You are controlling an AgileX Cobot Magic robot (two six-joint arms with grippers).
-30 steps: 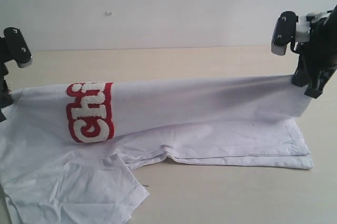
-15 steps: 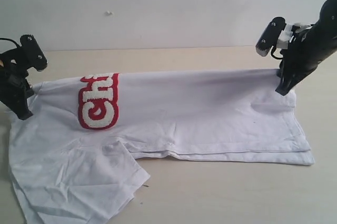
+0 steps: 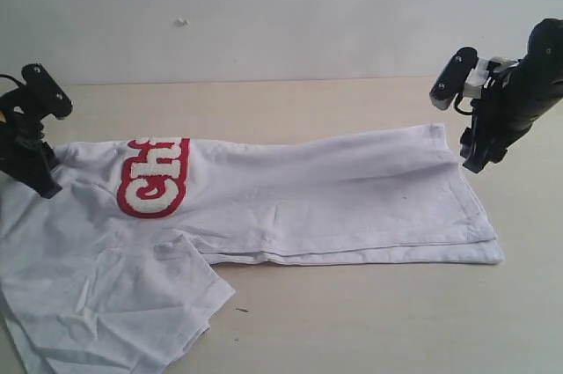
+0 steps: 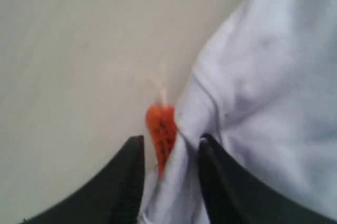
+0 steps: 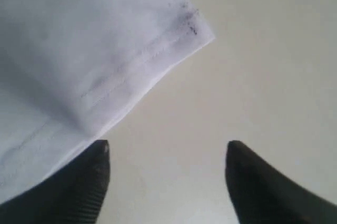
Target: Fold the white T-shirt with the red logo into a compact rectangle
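The sleeve reaches out past the shirt's front edge, so next my left gripper lets go of the collar, takes the sleeve's near end (image 3: 88,363) and folds it over the shirt.
The white T-shirt (image 3: 308,189) lies folded lengthwise on the table, its hem end to the right and one sleeve (image 3: 158,304) spread at the front left. Part of the red logo (image 3: 154,178) shows on the upper layer near the left end. My left gripper (image 3: 44,185) is at the shirt's left end; in the left wrist view its jaws (image 4: 171,147) stand apart with collar cloth (image 4: 181,182) and the orange neck tag (image 4: 160,129) loose between them. My right gripper (image 3: 475,161) hovers open just off the hem corner (image 5: 195,29), with bare table between its fingers (image 5: 166,150).
The shirt rests on a pale wooden table (image 3: 369,321) with a white wall (image 3: 281,13) behind it. Bare tabletop shows in front of the shirt and to the right of the hem.
Both grippers have opened and let go of the fold edge. The shirt, earlier stretched taut between them, has dropped and now lies slack and flat. The right gripper has pulled slightly off the hem.
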